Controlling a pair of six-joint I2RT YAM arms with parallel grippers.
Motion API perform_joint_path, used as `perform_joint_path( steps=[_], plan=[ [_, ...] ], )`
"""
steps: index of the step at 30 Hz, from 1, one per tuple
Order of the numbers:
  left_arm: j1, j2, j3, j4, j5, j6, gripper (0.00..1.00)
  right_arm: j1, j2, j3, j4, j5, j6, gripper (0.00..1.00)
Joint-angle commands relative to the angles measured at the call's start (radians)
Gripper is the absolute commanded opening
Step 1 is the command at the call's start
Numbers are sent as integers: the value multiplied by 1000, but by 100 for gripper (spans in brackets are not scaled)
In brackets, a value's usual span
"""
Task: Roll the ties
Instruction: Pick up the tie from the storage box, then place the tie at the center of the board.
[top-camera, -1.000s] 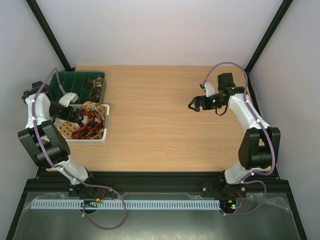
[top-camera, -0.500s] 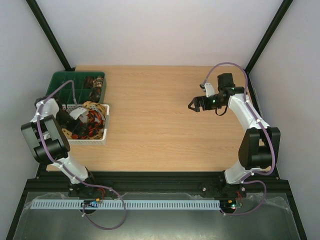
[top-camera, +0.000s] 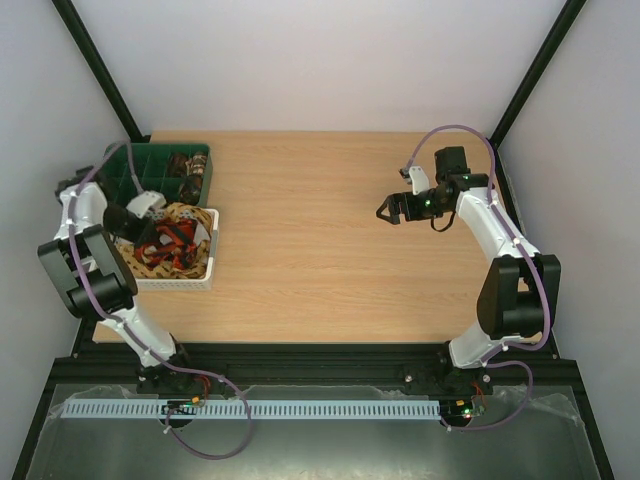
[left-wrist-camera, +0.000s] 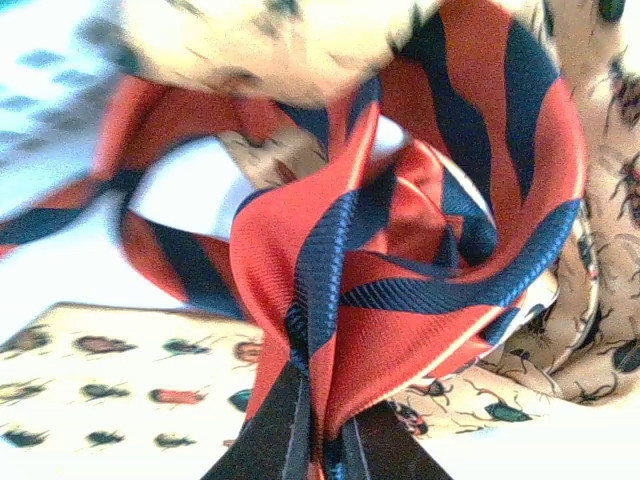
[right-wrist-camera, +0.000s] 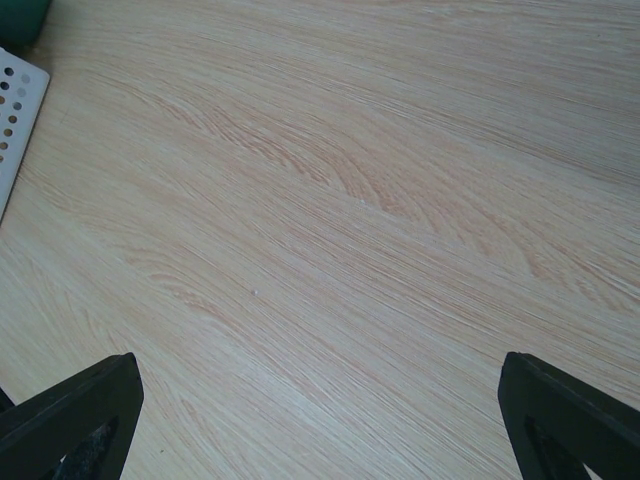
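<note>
The robot's left gripper needs to let go of the red-and-black striped tie on the bare wood (top-camera: 258, 283) beside the white lattice basket.
The ties lie tangled in the white lattice basket (top-camera: 175, 283) at the table's left. My left gripper (top-camera: 140, 215) reaches into that basket. In the left wrist view its two black fingers are pinched together on a fold of the red-and-black striped tie (left-wrist-camera: 420, 300), so the left gripper (left-wrist-camera: 325, 425) is shut on it. A tan tie printed with beetles (left-wrist-camera: 100, 390) lies under and around the striped one. My right gripper (top-camera: 388, 212) hovers over bare wood at the right. Its fingers (right-wrist-camera: 90, 400) stand wide apart with nothing between them, and the right gripper (right-wrist-camera: 320, 390) is open.
A green compartment tray (top-camera: 150, 160) with a few dark rolled items stands behind the basket at the back left. A corner of the basket (right-wrist-camera: 15, 110) shows at the left edge of the right wrist view. Black frame posts rise at both back corners.
My left gripper dipped into the basket and closed on the red-and-black striped tie; its arm shifted over the basket. The right arm has not moved.
</note>
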Motion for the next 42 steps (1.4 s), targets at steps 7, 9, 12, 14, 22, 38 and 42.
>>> perform_joint_path(
  steps=[7, 9, 12, 14, 22, 38, 42],
  plan=[
    [110, -88, 411, -236, 343, -83, 2, -4, 14, 17, -20, -24, 4, 98],
    [110, -112, 477, -234, 433, -116, 2, -4, 24, 28, -17, -29, 8, 98],
    [106, -132, 583, -214, 547, -198, 2, -4, 39, 44, -14, -34, 12, 99],
    [101, -133, 663, -186, 617, -279, 2, -3, 43, 51, -13, -38, 16, 99],
    [30, -285, 589, 439, 803, -836, 2, -3, 40, 53, -6, -42, 21, 99],
    [-648, -228, 529, 538, 639, -695, 2, -3, 28, 41, -3, -22, 25, 99],
    [-865, -169, 528, 494, 433, -543, 2, -3, 17, 20, 0, -5, 28, 99]
  ],
)
